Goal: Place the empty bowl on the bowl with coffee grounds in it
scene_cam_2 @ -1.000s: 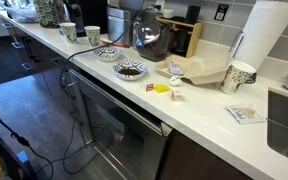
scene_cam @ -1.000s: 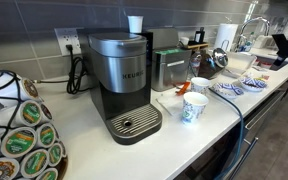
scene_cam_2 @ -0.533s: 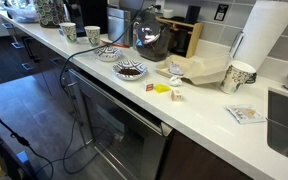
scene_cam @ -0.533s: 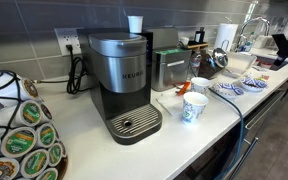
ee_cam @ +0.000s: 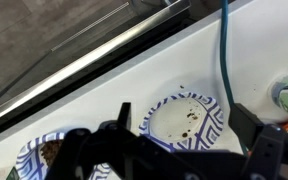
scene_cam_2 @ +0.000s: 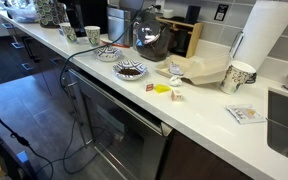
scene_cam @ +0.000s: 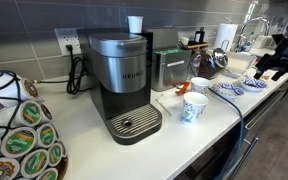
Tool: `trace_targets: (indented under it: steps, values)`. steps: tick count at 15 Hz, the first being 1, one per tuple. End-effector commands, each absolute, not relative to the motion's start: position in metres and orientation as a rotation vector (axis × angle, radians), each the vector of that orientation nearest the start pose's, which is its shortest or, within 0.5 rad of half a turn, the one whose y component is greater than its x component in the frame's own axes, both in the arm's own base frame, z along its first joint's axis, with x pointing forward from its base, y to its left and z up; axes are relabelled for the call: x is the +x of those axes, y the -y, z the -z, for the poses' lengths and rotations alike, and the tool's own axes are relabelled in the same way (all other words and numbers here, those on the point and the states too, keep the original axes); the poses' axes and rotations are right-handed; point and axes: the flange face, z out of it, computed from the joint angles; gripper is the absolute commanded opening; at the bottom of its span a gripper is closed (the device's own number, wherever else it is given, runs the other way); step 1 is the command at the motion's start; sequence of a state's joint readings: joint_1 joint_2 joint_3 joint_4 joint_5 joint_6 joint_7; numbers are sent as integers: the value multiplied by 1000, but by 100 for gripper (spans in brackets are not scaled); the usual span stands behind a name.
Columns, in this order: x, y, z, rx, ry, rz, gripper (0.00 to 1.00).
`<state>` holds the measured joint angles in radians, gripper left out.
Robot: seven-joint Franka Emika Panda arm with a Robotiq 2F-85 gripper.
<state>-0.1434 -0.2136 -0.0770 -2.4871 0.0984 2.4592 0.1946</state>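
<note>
Next, my gripper goes to the empty bowl's rim [scene_cam: 241,91] [ee_cam: 144,124], on the side facing the bowl with coffee grounds, and closes there.
The empty bowl [ee_cam: 180,112] has a white inside with a few dark specks and a blue-patterned rim. It lies on the white counter, between my open gripper's [ee_cam: 185,124] two dark fingers in the wrist view. The bowl with coffee grounds [ee_cam: 42,156] sits beside it at the lower left, partly hidden by the gripper. In an exterior view the empty bowl [scene_cam_2: 108,53] and the bowl with grounds [scene_cam_2: 130,70] lie side by side near the counter's front edge, and the gripper is out of frame. In an exterior view the gripper [scene_cam: 272,62] hangs above the counter's far right.
A blue cable [ee_cam: 224,50] runs across the counter beside the empty bowl. Two patterned paper cups [scene_cam_2: 92,35] stand past the bowls. A coffee machine [scene_cam: 124,85], a glass jar [scene_cam_2: 149,40] and a paper towel roll [scene_cam_2: 264,40] stand behind. The counter edge [ee_cam: 94,60] drops to the oven front.
In an exterior view the arm at the far right has moved down and left, toward the bowls. The bowls and cups have not moved.
</note>
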Motion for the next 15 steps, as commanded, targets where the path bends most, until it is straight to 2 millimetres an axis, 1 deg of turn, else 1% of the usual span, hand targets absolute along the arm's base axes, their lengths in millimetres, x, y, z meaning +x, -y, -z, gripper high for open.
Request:
trace_targets:
  steps: [1,3,5,7,9,11,14,15]
  values:
    - [482,125,-346,-2827,-963,263,100]
    - [491,141,-335,-2751,-1010,262,100]
    - [503,154,-330,-2671,-1073,253,100]
    - [513,163,-321,-2589,-1121,228,100]
    - [521,169,-309,-2542,-1129,206,100]
    - [525,176,-299,-2523,-1125,177,100]
    - [524,189,-286,-2538,-1096,152,100]
    - [524,192,-283,-2538,-1084,143,94]
